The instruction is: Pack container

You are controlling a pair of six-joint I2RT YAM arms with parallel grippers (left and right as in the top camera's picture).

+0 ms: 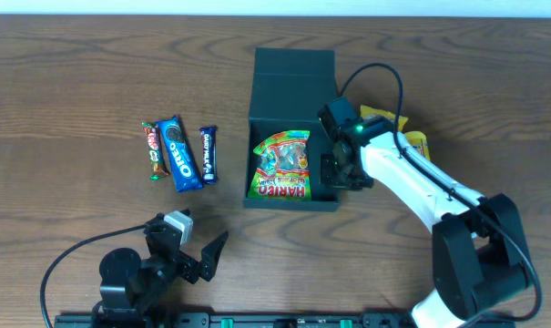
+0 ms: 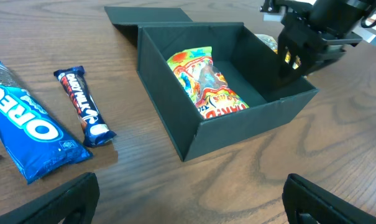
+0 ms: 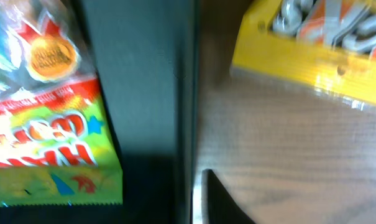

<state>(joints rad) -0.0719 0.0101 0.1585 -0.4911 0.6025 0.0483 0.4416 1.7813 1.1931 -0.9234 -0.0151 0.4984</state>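
The robot's left gripper should close on the middle [image 1: 180, 156] [image 2: 20, 115] of the Oreo pack, which lies between the Dairy Milk bar and the small red-green bar.
The dark teal container [image 1: 293, 206] stands open at table centre, its flap lid folded back. A Haribo gummy bag [image 1: 284, 169] lies inside it, also shown in the left wrist view [image 2: 206, 84] and the right wrist view [image 3: 45, 124]. My right gripper [image 1: 341, 169] straddles the container's right wall [image 3: 144, 81]. It is nearly closed, with one finger [image 3: 212, 196] against the outside of the wall. The other finger is hidden in the dark interior. My left gripper [image 1: 191, 239] is open and empty near the front edge, facing the container [image 2: 237, 134].
An Oreo pack [image 1: 178, 153], a Dairy Milk bar [image 1: 208, 155] and a small red-green bar [image 1: 152, 150] lie left of the container. Yellow packets [image 1: 393, 121] lie right of it, behind my right arm, and one shows in the right wrist view [image 3: 312, 50].
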